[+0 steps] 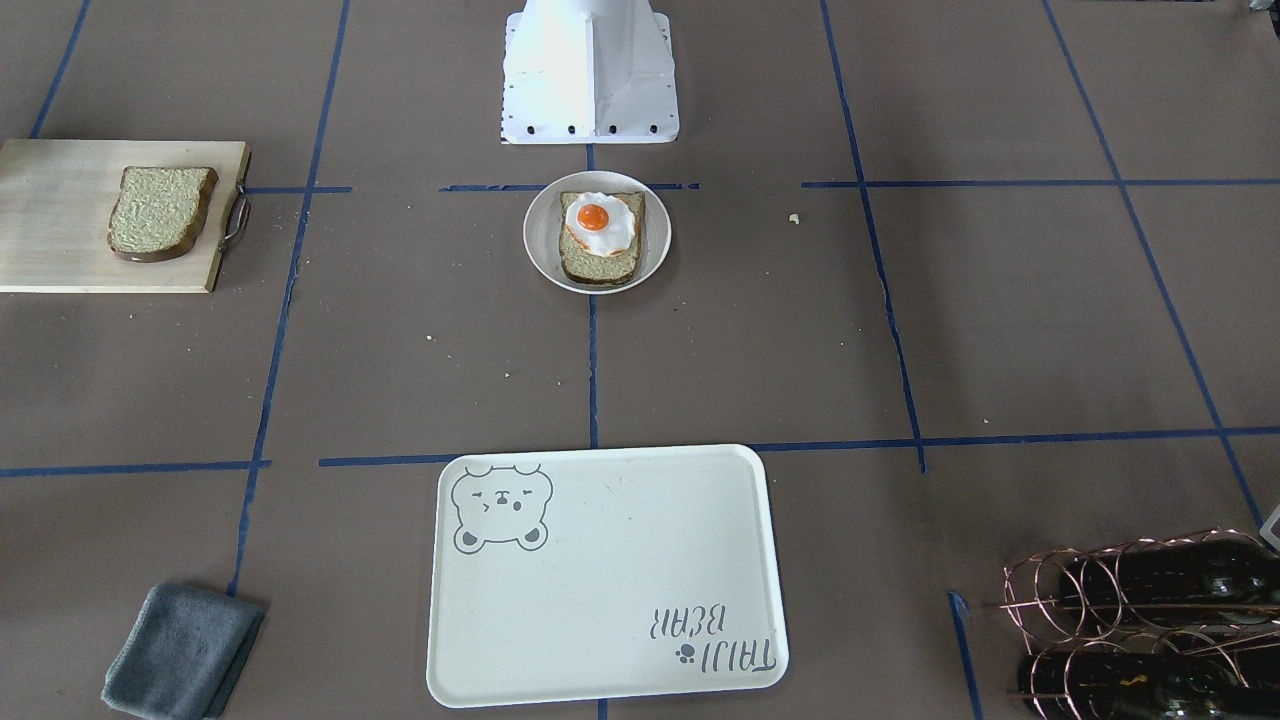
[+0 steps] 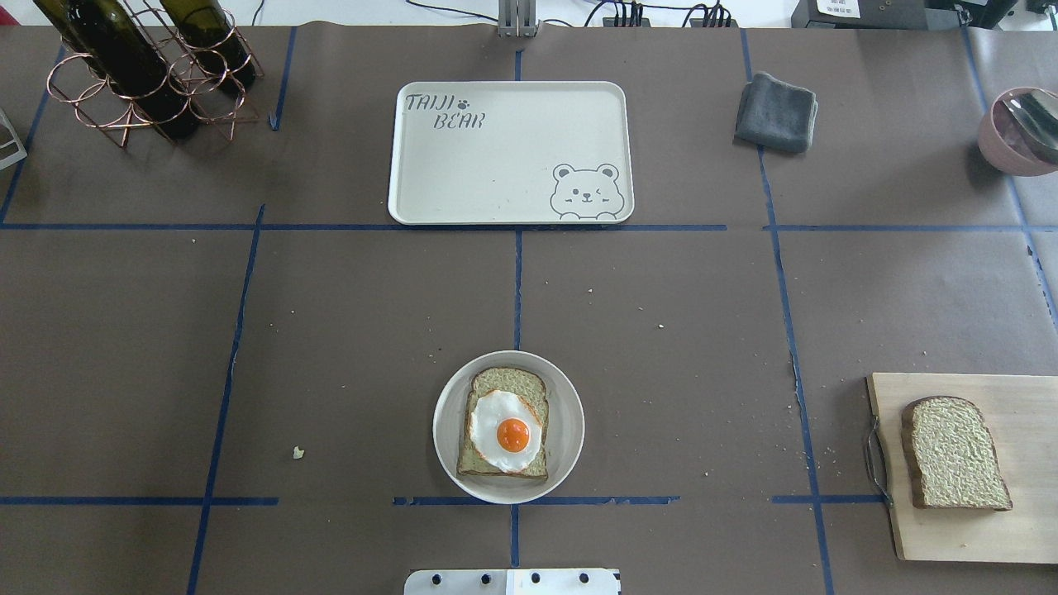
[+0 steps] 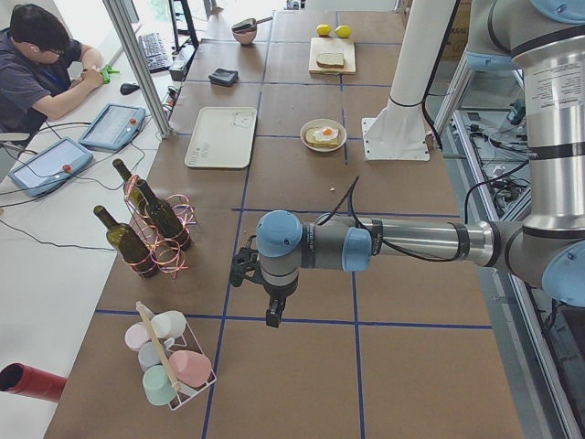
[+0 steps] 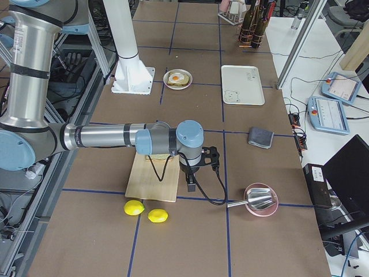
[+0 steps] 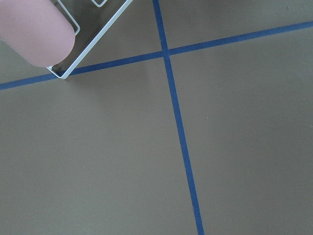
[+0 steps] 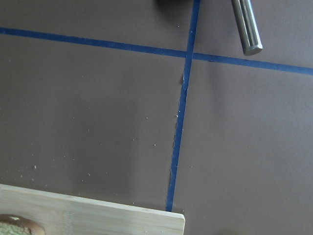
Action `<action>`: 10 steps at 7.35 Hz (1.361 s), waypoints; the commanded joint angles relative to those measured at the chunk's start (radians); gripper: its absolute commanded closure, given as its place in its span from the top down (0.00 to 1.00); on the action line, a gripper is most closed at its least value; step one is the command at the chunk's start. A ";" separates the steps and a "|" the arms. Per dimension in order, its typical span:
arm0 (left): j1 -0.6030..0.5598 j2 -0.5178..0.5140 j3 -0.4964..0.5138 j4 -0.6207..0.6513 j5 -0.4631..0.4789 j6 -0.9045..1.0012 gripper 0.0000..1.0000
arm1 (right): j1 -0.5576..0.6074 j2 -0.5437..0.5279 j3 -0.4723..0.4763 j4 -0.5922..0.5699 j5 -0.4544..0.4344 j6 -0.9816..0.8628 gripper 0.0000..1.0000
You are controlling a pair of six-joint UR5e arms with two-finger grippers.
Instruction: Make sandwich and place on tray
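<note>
The robot's right gripper needs to next grip the bread slice on the wooden board by the slice's crust edge [image 1: 116, 216] farthest from the board's metal handle.
One bread slice [image 2: 502, 388] lies on a small round white plate [image 2: 566, 430] near the robot base, with the fried egg [image 2: 506, 420] on top of it. The second bread slice [image 2: 950, 453] lies alone on the wooden board [image 2: 1017, 529] at the right. The cream tray [image 2: 496, 165] with the bear drawing sits at the far middle, with nothing on it. My left gripper [image 3: 271, 315] shows only in the exterior left view, well above bare table far from the food. My right gripper [image 4: 190, 186] shows in the exterior right view, beside the board, and at the top edge of the exterior left view. Both are open.
A copper wire rack with wine bottles [image 2: 140, 66] stands far left. A folded grey cloth [image 2: 775, 111] lies right of the tray. A pink bowl with a metal scoop [image 2: 1021, 128] is far right. Two lemons [image 4: 147, 212] lie by the board. A rack of cups [image 3: 169, 361] stands near the left gripper.
</note>
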 commanded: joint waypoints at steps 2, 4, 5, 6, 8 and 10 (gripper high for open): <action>0.000 0.000 -0.019 0.000 0.000 0.000 1.00 | -0.071 -0.105 0.005 0.368 0.012 0.069 1.00; 0.000 -0.001 -0.022 -0.003 -0.001 0.000 1.00 | -0.221 -0.191 0.001 0.542 0.026 0.341 1.00; 0.000 -0.001 -0.020 -0.005 -0.001 0.000 1.00 | -0.268 -0.236 -0.001 0.675 0.028 0.494 1.00; 0.000 -0.003 -0.020 -0.005 -0.001 0.000 1.00 | -0.332 -0.277 -0.007 0.851 0.010 0.666 0.99; 0.000 -0.003 -0.022 -0.005 -0.001 0.000 1.00 | -0.470 -0.323 -0.009 1.003 -0.058 0.832 0.97; 0.000 -0.001 -0.022 -0.006 -0.001 0.000 1.00 | -0.687 -0.325 -0.018 1.111 -0.237 1.095 0.85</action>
